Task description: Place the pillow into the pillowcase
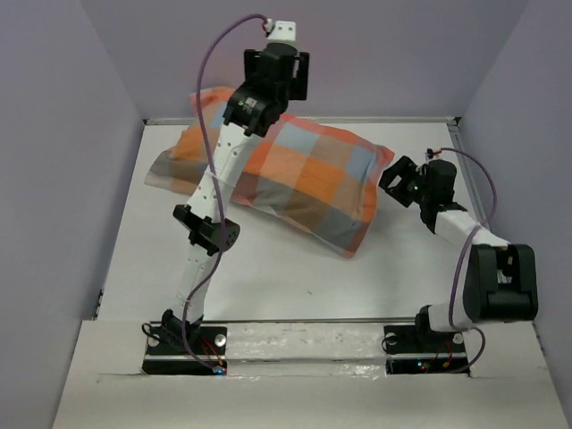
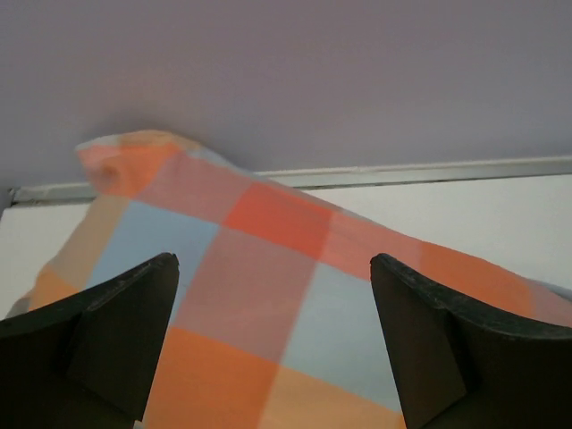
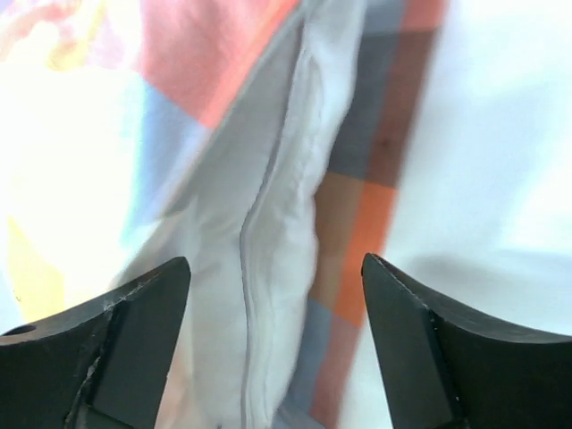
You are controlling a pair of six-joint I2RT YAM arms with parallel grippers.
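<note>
The checked pillowcase lies slanted, corner over the back rail, so my right gripper needs to pinch the pillowcase's top [image 1: 346, 191] and pull it straight with my left gripper.
The checked pillowcase [image 1: 295, 179] lies plump and slanted across the table, from the back left to the middle right. My left gripper [image 1: 286, 73] is raised above its back part, open and empty; the left wrist view shows the open gripper [image 2: 273, 259] over the checked pillowcase [image 2: 241, 295]. My right gripper [image 1: 399, 185] is open just right of the pillowcase's right end. In the right wrist view the open gripper [image 3: 275, 261] faces the white pillow [image 3: 277, 232], whose seamed edge shows inside the mouth of the pillowcase [image 3: 375, 206]. In the top view the pillow is hidden.
Purple walls close in the white table [image 1: 268, 277] on the left, back and right. A pale rail [image 2: 429, 172] runs along the table's back edge. The arm bases stand on a strip [image 1: 304, 344] at the near edge.
</note>
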